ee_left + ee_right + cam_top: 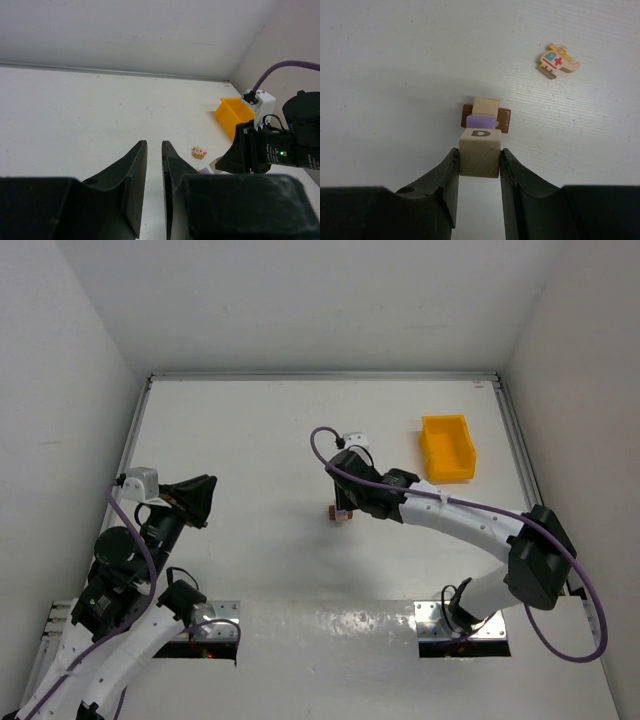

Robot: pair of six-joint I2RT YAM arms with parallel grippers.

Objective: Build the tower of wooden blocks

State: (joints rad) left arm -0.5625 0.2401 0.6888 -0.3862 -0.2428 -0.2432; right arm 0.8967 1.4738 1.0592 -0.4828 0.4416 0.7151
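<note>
The light tan cube will go down on the purple block of the small tower (342, 512) (481, 121), where I should set it with my right gripper. The cube is now just above the tower's front.
My right gripper (479, 153) is shut on a light tan cube (479, 157) marked "D". It holds the cube just above and in front of the small tower (485, 116). The tower is a dark brown oblong base (504, 119) with a purple block (481, 121) and a tan block (485, 105) on it. In the top view the right gripper (346, 502) hangs over the tower (340, 514) at mid-table. My left gripper (154, 146) is empty, its jaws nearly together, and it is raised at the left (205, 498), far from the tower.
A flat helicopter-shaped wooden piece (557, 62) lies on the table beyond and right of the tower; it also shows in the left wrist view (200, 152). A yellow plastic bin (447, 448) stands at the back right. White walls close in the table on three sides.
</note>
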